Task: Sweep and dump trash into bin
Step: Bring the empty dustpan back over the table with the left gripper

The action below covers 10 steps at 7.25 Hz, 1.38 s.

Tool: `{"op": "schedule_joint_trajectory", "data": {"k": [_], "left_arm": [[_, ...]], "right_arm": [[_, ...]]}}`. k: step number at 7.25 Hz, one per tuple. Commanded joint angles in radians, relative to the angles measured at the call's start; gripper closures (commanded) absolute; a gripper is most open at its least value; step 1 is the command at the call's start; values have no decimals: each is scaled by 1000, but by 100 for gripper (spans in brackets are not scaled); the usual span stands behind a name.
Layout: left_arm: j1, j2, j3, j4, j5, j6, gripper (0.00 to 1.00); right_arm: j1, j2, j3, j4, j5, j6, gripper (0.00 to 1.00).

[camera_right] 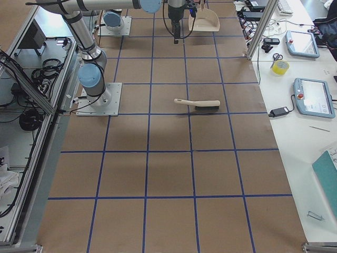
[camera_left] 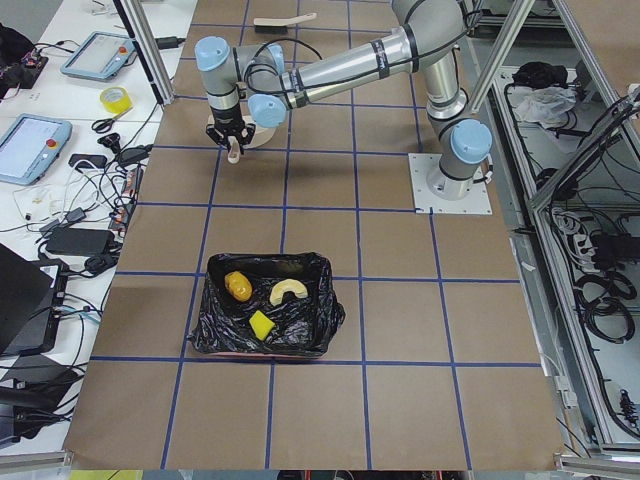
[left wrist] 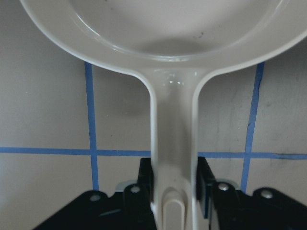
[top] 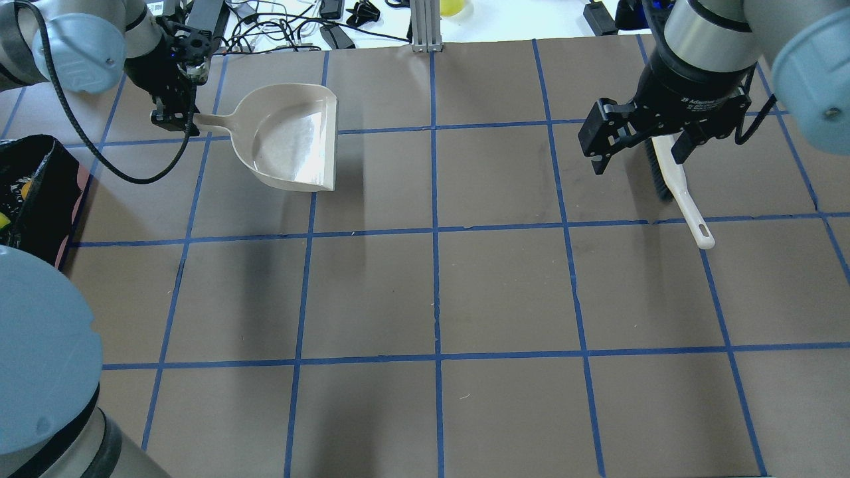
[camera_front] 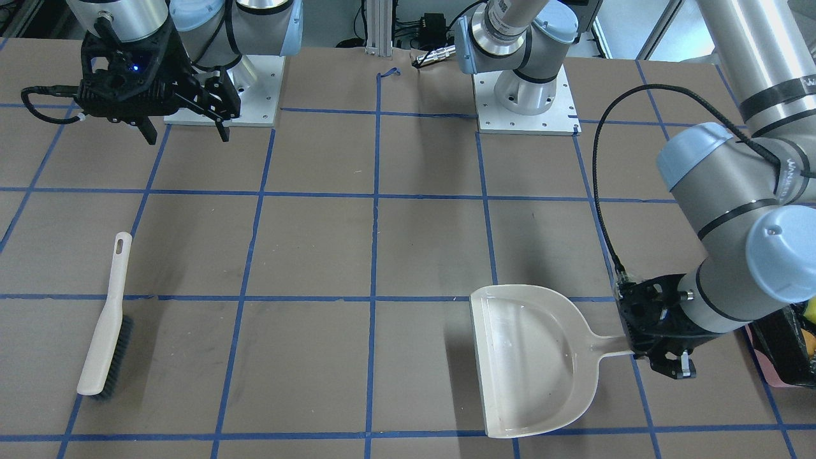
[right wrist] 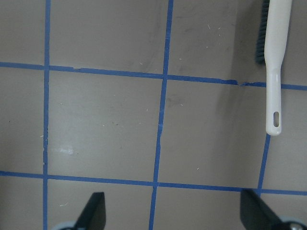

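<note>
The beige dustpan will go down flat from my left gripper, so that it lies on the blue tape line running (camera_front: 510, 373) beneath the dustpan's pan.
The bin (camera_left: 215, 335), lined with a black bag, holds the orange-brown lump (camera_left: 237, 286), the croissant-like piece (camera_left: 288, 290) and the yellow sponge wedge (camera_left: 261, 325). It also shows at the table's edge in the overhead view (top: 40, 199). My left gripper (left wrist: 175, 191) is shut on the handle of the beige dustpan (top: 292, 139), which is held up empty above the table (camera_front: 535, 360). My right gripper (top: 637, 159) is open and empty, held high above the table (right wrist: 175, 213). The white brush (top: 680, 192) lies on the table below and beside it (camera_front: 105, 319).
The two arm bases (camera_front: 526, 95) stand on white plates at the robot's side of the table. Blue tape lines grid the brown tabletop. Cables and tablets lie beyond the far edge (top: 319, 26).
</note>
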Motion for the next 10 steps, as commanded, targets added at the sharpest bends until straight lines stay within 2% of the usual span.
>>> {"op": "schedule_joint_trajectory", "data": {"k": [1,3,10], "left_arm": [[-14,-45,-4,70,0,11,100],[-20,-71,-13,114,5,128,100],[-17,-96,-29,121,5,123,100]], "right_arm": [[0,0,2,3,0,-1,0],[0,0,2,3,0,1,0],[0,0,2,6,0,1,0]]}}
